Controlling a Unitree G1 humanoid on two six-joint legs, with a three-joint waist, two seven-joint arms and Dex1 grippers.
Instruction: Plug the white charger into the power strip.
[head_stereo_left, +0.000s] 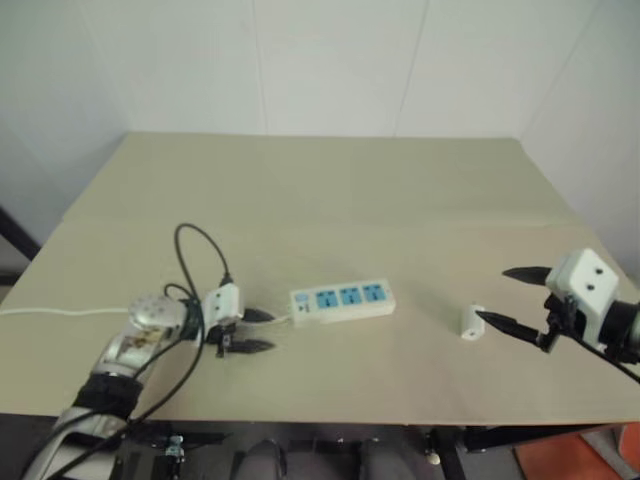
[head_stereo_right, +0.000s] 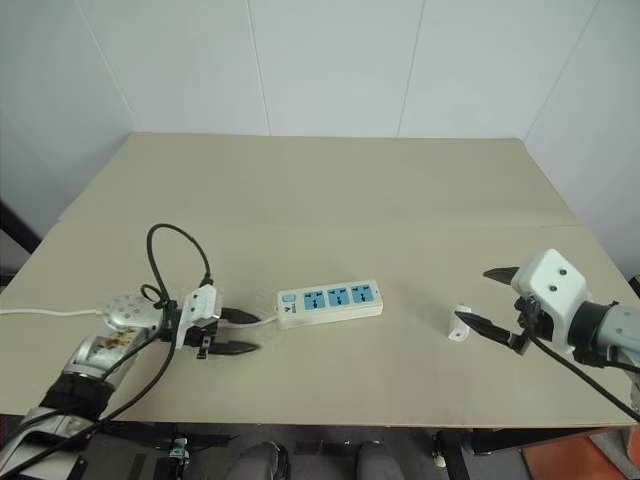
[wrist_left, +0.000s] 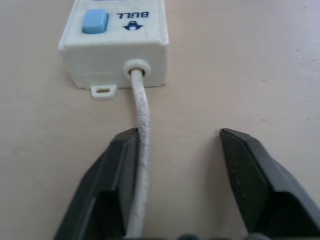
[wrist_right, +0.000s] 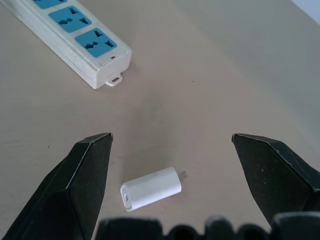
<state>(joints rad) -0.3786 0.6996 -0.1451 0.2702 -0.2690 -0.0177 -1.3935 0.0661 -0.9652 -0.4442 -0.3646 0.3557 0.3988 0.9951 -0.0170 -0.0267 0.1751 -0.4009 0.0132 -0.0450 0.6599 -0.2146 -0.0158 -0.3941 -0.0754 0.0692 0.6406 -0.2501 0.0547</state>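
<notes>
Next, I close my right gripper on the white charger's body (head_stereo_left: 473, 322) (wrist_right: 153, 188), across its long sides between the end with the port and the metal prongs.
The power strip (head_stereo_left: 343, 300) lies flat near the middle of the tan table (head_stereo_left: 330, 200), its three blue sockets facing up. Its thin white cord (wrist_left: 142, 115) leaves the left end and runs between the fingers of my left gripper (head_stereo_left: 262, 331), close against one finger (wrist_left: 120, 165). That gripper is open just left of the strip's end and clamps nothing. The white charger (head_stereo_left: 472, 322) lies on its side to the right of the strip. My right gripper (head_stereo_left: 495, 295) hovers just right of the charger, wide open, with the charger (wrist_right: 151, 188) low between its fingers and untouched.
The strip's cord (head_stereo_left: 50, 311) trails off the table's left edge. A black cable loop (head_stereo_left: 200, 250) arches above my left wrist. White walls stand behind the table, and its front edge is close below both grippers.
</notes>
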